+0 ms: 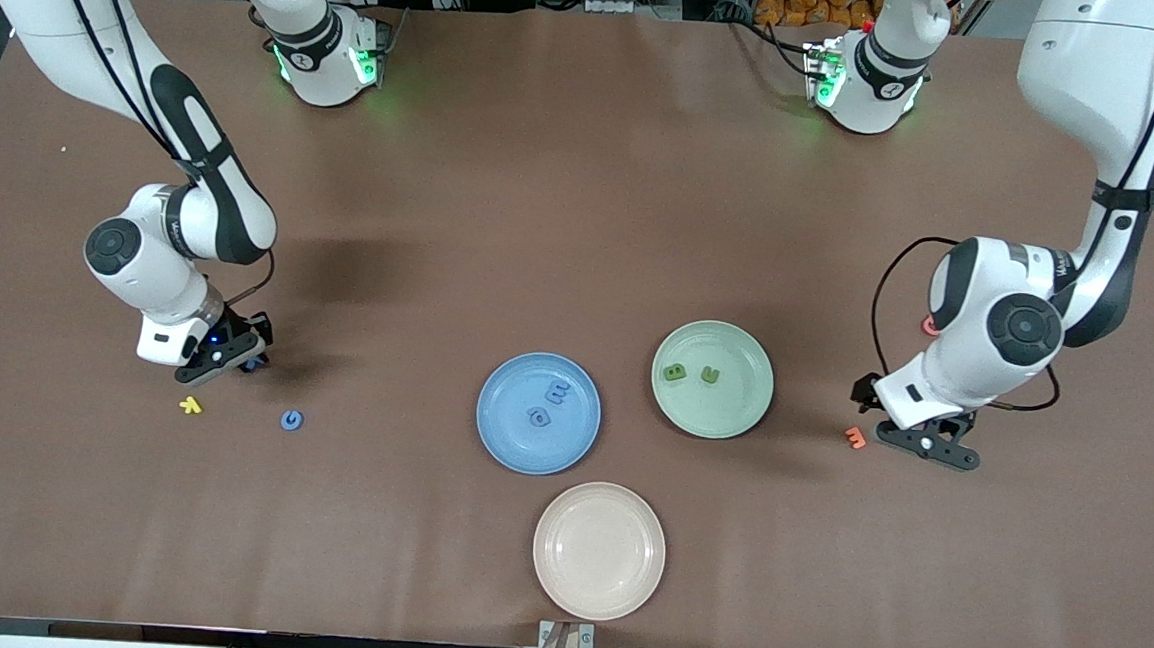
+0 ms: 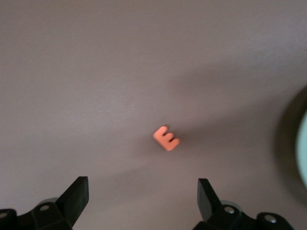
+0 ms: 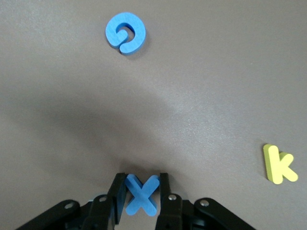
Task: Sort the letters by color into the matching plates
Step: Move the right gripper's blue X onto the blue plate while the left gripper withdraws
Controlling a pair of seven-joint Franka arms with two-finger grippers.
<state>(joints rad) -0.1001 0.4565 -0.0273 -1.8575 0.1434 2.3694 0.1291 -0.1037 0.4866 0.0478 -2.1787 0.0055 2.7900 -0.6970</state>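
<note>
Next, my right gripper releases the blue X on the blue plate [image 1: 523,403], against the blue letter nearer the cream plate. The blue X is now held low at the table.
The blue plate [image 1: 504,445] holds two blue letters [image 1: 538,417], [image 1: 560,393]. The mint green plate [image 1: 737,414] holds two green letters [image 1: 674,373], [image 1: 710,374]; no other green letters show. My right gripper [image 1: 246,359] is low at the table toward the right arm's end, shut on a blue X [image 3: 142,194]. A blue round letter [image 1: 292,420] lies on the table near it and shows in the right wrist view [image 3: 125,32]. My left gripper [image 1: 915,443] is open and empty beside the green plate, well above the table; its fingers [image 2: 76,199] stand wide apart.
A cream plate [image 1: 597,591] sits nearest the front camera. A yellow k [image 1: 190,405] lies by the right gripper. An orange E [image 1: 856,437] lies by the left gripper and shows in its wrist view [image 2: 166,138]. A pink letter [image 1: 930,326] is partly hidden by the left arm.
</note>
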